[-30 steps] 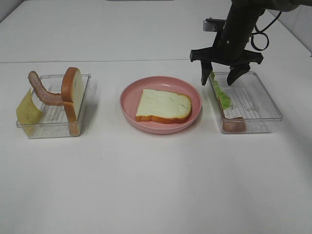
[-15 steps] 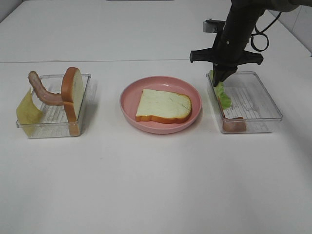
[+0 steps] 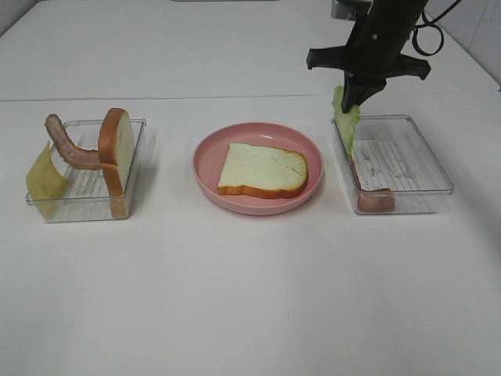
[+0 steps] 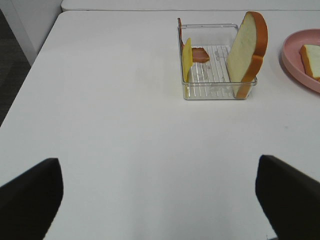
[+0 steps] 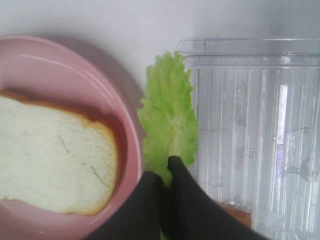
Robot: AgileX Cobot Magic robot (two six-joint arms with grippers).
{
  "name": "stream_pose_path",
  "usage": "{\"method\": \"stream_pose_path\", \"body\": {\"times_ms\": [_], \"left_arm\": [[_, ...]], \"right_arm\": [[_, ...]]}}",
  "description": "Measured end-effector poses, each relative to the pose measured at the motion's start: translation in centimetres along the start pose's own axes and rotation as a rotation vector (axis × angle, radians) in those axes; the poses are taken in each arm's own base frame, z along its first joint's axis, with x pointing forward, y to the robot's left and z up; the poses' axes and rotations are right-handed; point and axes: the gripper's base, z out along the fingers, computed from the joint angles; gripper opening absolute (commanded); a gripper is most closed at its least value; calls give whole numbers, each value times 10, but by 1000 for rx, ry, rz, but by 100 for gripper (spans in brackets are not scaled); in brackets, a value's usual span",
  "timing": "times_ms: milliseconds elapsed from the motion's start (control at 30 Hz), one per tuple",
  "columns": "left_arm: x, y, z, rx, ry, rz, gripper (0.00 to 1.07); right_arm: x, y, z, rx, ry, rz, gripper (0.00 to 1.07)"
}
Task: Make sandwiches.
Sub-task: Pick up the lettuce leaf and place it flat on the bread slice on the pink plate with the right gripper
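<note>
The green lettuce is in my right gripper. It will let go of it on the white bread slice [image 3: 257, 164] [image 5: 42, 155] lying on the pink plate.
One white bread slice [image 3: 262, 170] lies flat on the pink plate [image 3: 205, 168]; it also shows in the right wrist view [image 5: 50, 152]. My right gripper [image 3: 354, 99] is shut on the ruffled green lettuce [image 3: 345, 124] and holds it hanging above the right tray's left edge; the right wrist view shows the pinched leaf [image 5: 169, 117] and the gripper [image 5: 165, 176]. A bacon strip [image 3: 376, 200] lies in the right tray [image 3: 427, 160]. The left tray [image 3: 86, 196] holds a second bread slice [image 3: 116, 149] on edge, a bacon strip [image 3: 69, 146] and yellow cheese [image 3: 44, 178]. My left gripper [image 4: 160, 200] is open over bare table.
The three containers stand in a row across the white table [image 3: 250, 290]. A seam runs across the table behind them. In the left wrist view the left tray [image 4: 220, 92] sits ahead of the gripper, with the plate's rim [image 4: 300, 65] beside it.
My right gripper has closed on the lettuce in the right tray and lifted it, so the leaf now hangs upright from the fingertips. The left side has not changed.
</note>
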Motion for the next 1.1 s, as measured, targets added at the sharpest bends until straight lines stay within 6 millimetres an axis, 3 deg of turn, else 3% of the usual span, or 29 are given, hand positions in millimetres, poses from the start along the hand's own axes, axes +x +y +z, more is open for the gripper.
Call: {"method": "stream_pose_path", "body": {"times_ms": [67, 233, 433, 500, 533, 567, 600, 633, 767, 800, 1100], "left_arm": [[0, 0, 0, 0, 0, 0, 101], [0, 0, 0, 0, 0, 0, 101], [0, 0, 0, 0, 0, 0, 101], [0, 0, 0, 0, 0, 0, 101], [0, 0, 0, 0, 0, 0, 101], [0, 0, 0, 0, 0, 0, 101], [0, 0, 0, 0, 0, 0, 101], [0, 0, 0, 0, 0, 0, 101], [0, 0, 0, 0, 0, 0, 101], [0, 0, 0, 0, 0, 0, 101], [0, 0, 0, 0, 0, 1, 101]], "right_arm": [[1, 5, -18, -41, -31, 9, 0], [3, 16, -37, -150, -53, 7, 0], [6, 36, -41, -279, -47, -12, 0], [11, 58, -41, -332, -51, -54, 0], [11, 58, -41, -332, -51, -54, 0], [13, 74, -40, -381, -64, -77, 0], [13, 74, -40, -381, -64, -77, 0], [16, 88, -37, -436, -63, -91, 0], [20, 106, -30, -505, -48, -109, 0], [22, 113, -19, -522, -35, -113, 0], [25, 119, 25, -515, 42, -103, 0]]}}
